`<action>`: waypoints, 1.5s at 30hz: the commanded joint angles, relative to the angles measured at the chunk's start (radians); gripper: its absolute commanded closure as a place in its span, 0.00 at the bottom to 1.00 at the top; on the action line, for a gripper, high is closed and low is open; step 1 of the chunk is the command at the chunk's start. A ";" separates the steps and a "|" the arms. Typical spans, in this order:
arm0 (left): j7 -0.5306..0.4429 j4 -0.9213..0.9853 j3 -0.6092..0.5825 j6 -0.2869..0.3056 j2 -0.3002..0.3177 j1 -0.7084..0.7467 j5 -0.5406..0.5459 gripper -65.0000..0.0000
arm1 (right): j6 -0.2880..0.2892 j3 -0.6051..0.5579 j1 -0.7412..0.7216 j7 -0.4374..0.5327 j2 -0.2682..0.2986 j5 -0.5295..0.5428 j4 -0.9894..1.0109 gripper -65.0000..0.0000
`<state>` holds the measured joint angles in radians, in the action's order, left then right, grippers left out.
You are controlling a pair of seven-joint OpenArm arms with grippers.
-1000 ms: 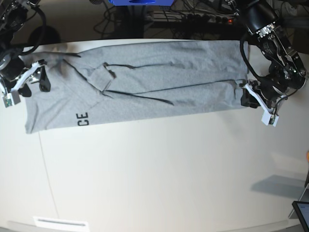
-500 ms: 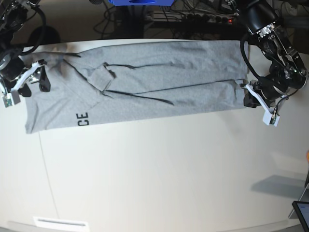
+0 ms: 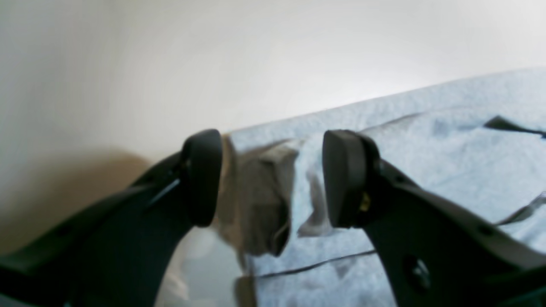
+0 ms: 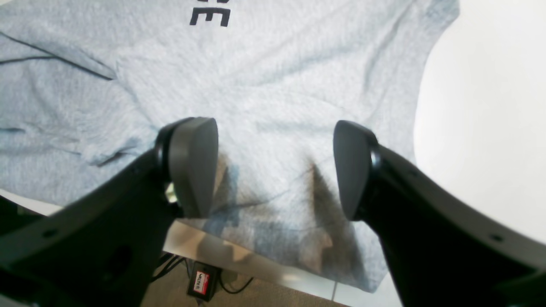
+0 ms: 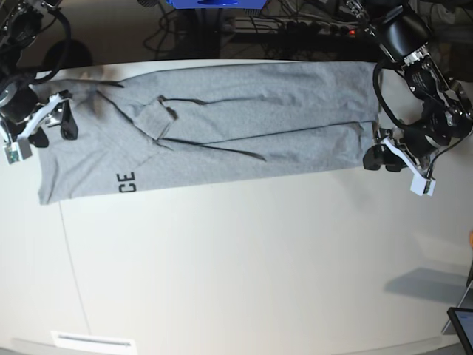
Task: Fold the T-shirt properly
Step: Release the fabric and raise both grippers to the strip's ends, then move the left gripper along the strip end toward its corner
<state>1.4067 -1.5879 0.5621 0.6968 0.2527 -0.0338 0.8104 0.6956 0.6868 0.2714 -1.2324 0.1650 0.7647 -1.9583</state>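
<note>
The T-shirt's end is bunched up under my left gripper, so next I pinch the T-shirt's top layer farther in and pull point(image 5: 344, 137) it flat before folding it.
The heather-grey T-shirt point(image 5: 236, 126) lies in a long band across the far side of the white table point(image 5: 244, 259), with black letters "CE" point(image 5: 126, 182) near its left end. At the shirt's right end my left gripper point(image 5: 383, 160) stands open. In the left wrist view its fingers point(image 3: 202, 177) straddle a bunched bit of shirt edge point(image 3: 260, 200), which is not pinched. My right gripper point(image 5: 55, 127) is open over the left end. In the right wrist view this gripper point(image 4: 273, 168) hovers above flat cloth point(image 4: 277, 85), empty.
Cables and a power strip point(image 5: 295, 29) run behind the table's far edge, beside a blue object point(image 5: 214, 4). A dark screen point(image 5: 462, 325) sits at the near right corner and a white strip point(image 5: 92, 340) at the near left. The right wrist view shows floor past the table edge point(image 4: 239, 256).
My left gripper has opened and backed slightly away from the shirt's right end, letting the cloth go. The shirt and the right arm have stayed put.
</note>
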 commanded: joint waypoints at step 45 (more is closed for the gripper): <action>-0.010 -0.193 -0.196 0.001 0.012 0.096 0.016 1.00 | 0.003 0.004 -0.005 0.021 0.012 0.020 0.006 0.38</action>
<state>1.4078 -1.7641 0.3595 0.6968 0.2523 0.0715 0.8158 0.6960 0.6868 0.2714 -1.2293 0.1646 0.7685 -1.9392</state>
